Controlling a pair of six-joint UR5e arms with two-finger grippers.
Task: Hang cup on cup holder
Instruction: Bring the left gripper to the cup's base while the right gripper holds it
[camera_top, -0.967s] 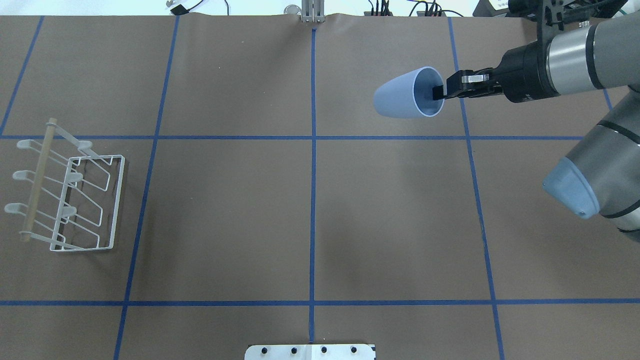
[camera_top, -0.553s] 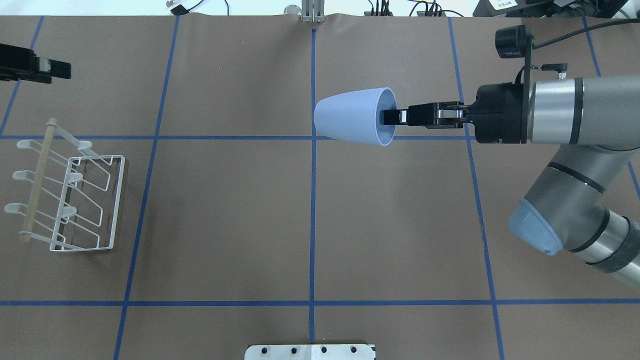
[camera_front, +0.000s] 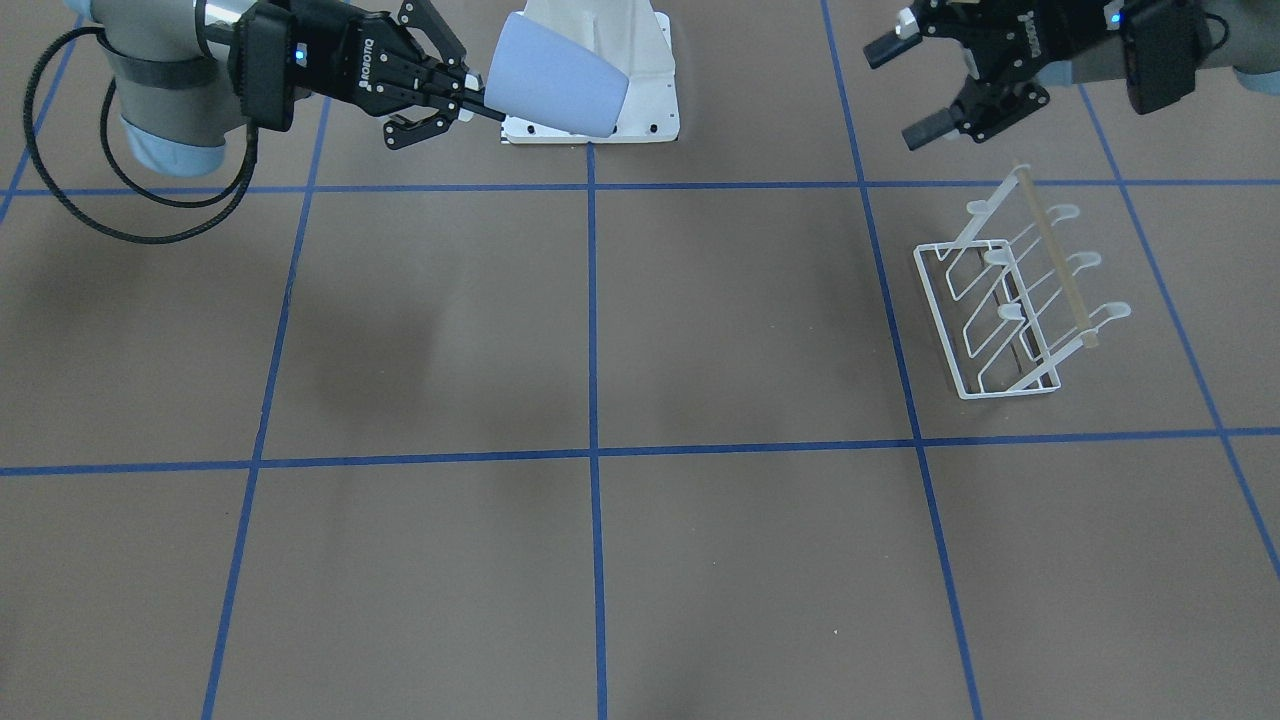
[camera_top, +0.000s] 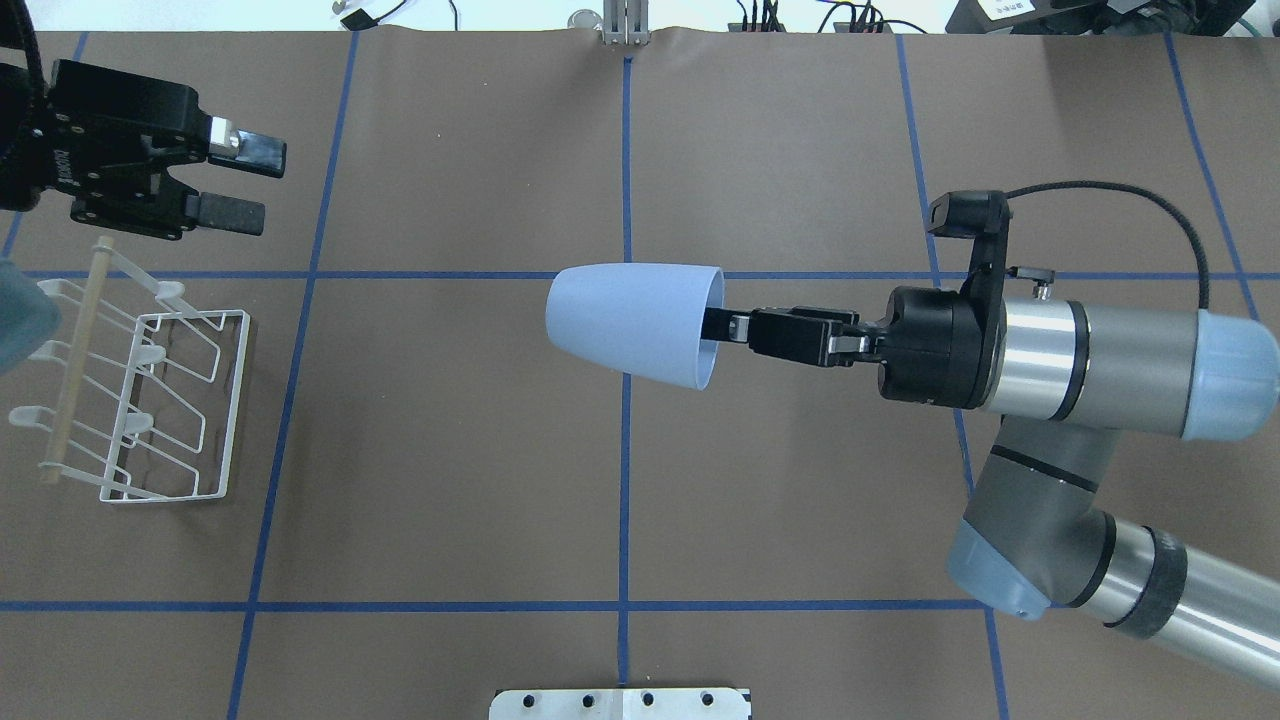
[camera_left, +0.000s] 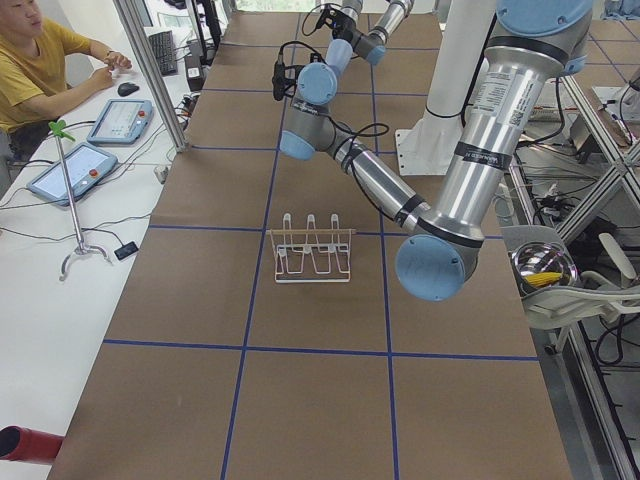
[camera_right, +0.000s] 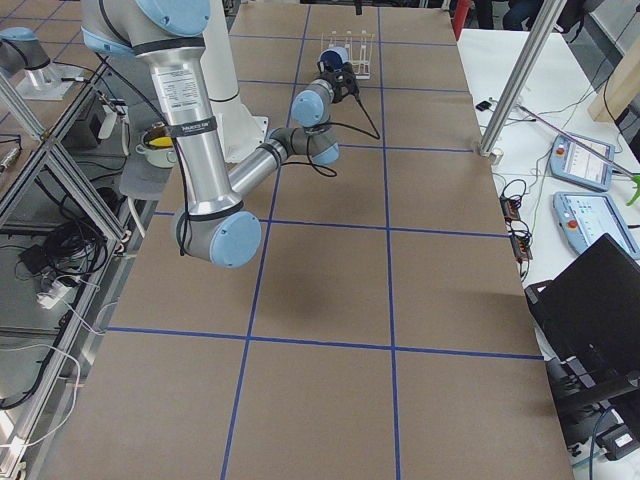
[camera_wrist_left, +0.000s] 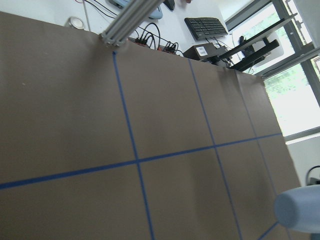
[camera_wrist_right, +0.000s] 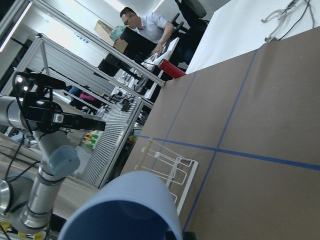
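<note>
My left gripper should grab the pale blue cup next around its closed bottom end (camera_front: 608, 104) (camera_wrist_left: 287, 210), opposite the rim that my right gripper holds.
The pale blue cup (camera_top: 630, 322) is held on its side above the table's middle, with its closed bottom toward the left. My right gripper (camera_top: 716, 326) is shut on its rim, one finger inside the mouth. The cup also shows in the front view (camera_front: 555, 75) and the right wrist view (camera_wrist_right: 125, 207). The white wire cup holder (camera_top: 241, 400) with its wooden rod (camera_top: 73, 370) stands at the table's left side, and shows in the front view (camera_front: 1000, 250). My left gripper (camera_top: 255, 185) is open and empty, just beyond the holder's far end.
Blue tape lines divide the brown table into a grid. A white mounting plate (camera_top: 620, 703) sits at the near edge. An operator (camera_left: 40, 60) sits with tablets at a side table beyond the far edge.
My right arm has carried the cup left and nearer, from the far right to the table's middle. My left gripper has come into view from the left, open.
</note>
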